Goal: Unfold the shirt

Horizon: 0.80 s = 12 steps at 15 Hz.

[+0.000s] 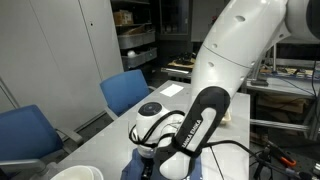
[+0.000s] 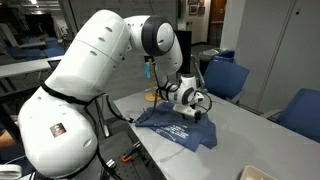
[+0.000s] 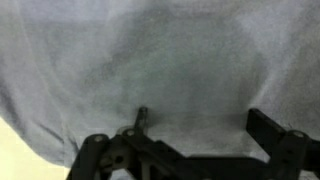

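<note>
The blue shirt's edge [image 1: 126,170] next to the white round object is the next spot for my gripper, which should move over to it and close there.
The blue shirt [image 2: 176,126] with white print lies crumpled on the grey table [image 2: 240,130]; a blue corner of it also shows in an exterior view [image 1: 134,170]. My gripper [image 2: 186,108] is low over the shirt's far part, right at the cloth. In the wrist view the shirt's fabric [image 3: 170,60] fills nearly the whole picture. The gripper's [image 3: 205,125] two dark fingers stand wide apart, open, with flat cloth between them. The arm hides the fingertips in an exterior view [image 1: 160,150].
Blue chairs stand along the table's far side [image 1: 125,90] [image 1: 25,135] [image 2: 226,76] [image 2: 300,110]. A white round object [image 1: 76,173] [image 2: 250,174] sits near the table's edge. Shelves and benches [image 1: 135,45] stand behind.
</note>
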{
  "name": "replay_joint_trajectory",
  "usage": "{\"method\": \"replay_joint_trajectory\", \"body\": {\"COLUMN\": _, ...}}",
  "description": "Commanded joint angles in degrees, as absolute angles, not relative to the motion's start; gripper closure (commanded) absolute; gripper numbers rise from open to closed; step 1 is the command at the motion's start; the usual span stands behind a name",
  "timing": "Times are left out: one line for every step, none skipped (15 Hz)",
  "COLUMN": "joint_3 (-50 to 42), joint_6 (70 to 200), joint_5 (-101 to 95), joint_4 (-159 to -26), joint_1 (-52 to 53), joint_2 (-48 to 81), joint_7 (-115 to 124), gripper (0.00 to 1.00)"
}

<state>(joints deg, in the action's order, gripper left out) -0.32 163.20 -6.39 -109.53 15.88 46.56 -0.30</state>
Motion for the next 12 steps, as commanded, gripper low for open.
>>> {"method": "replay_joint_trajectory", "body": {"joint_3": -3.5, "joint_6": 162.8, "joint_5": -7.2, "joint_4": -108.8, "joint_1": 14.9, "joint_2": 47.7, "joint_7": 2.0, "gripper": 0.00}}
{"method": "replay_joint_trajectory", "body": {"joint_3": -4.3, "joint_6": 162.6, "joint_5": -7.2, "joint_4": -108.7, "joint_1": 14.6, "joint_2": 47.7, "joint_7": 2.4, "gripper": 0.00}}
{"method": "replay_joint_trajectory", "body": {"joint_3": -5.3, "joint_6": 162.6, "joint_5": -7.3, "joint_4": -108.7, "joint_1": 14.3, "joint_2": 47.7, "joint_7": 2.7, "gripper": 0.00}}
{"method": "replay_joint_trajectory", "body": {"joint_3": -6.1, "joint_6": 162.5, "joint_5": -7.4, "joint_4": -108.6, "joint_1": 14.0, "joint_2": 47.7, "joint_7": 2.9, "gripper": 0.00}}
{"method": "replay_joint_trajectory", "body": {"joint_3": -7.0, "joint_6": 162.5, "joint_5": -7.5, "joint_4": -108.4, "joint_1": 13.8, "joint_2": 47.8, "joint_7": 3.2, "gripper": 0.00}}
{"method": "replay_joint_trajectory", "body": {"joint_3": -7.9, "joint_6": 162.5, "joint_5": -7.6, "joint_4": -108.2, "joint_1": 13.5, "joint_2": 47.8, "joint_7": 3.4, "gripper": 0.00}}
{"method": "replay_joint_trajectory", "body": {"joint_3": -8.8, "joint_6": 162.4, "joint_5": -7.7, "joint_4": -108.0, "joint_1": 13.2, "joint_2": 47.9, "joint_7": 3.5, "gripper": 0.00}}
{"method": "replay_joint_trajectory", "body": {"joint_3": -9.6, "joint_6": 162.4, "joint_5": -7.8, "joint_4": -107.8, "joint_1": 12.9, "joint_2": 47.9, "joint_7": 3.6, "gripper": 0.00}}
{"method": "replay_joint_trajectory", "body": {"joint_3": -10.4, "joint_6": 162.4, "joint_5": -7.9, "joint_4": -107.6, "joint_1": 12.7, "joint_2": 47.9, "joint_7": 3.8, "gripper": 0.00}}
{"method": "replay_joint_trajectory", "body": {"joint_3": -10.9, "joint_6": 162.2, "joint_5": -7.9, "joint_4": -107.3, "joint_1": 12.5, "joint_2": 48.0, "joint_7": 3.9, "gripper": 0.00}}
{"method": "replay_joint_trajectory", "body": {"joint_3": -11.4, "joint_6": 162.2, "joint_5": -7.9, "joint_4": -107.0, "joint_1": 12.3, "joint_2": 48.1, "joint_7": 3.9, "gripper": 0.00}}
{"method": "replay_joint_trajectory", "body": {"joint_3": -11.7, "joint_6": 162.2, "joint_5": -7.9, "joint_4": -106.7, "joint_1": 12.0, "joint_2": 48.3, "joint_7": 4.0, "gripper": 0.00}}
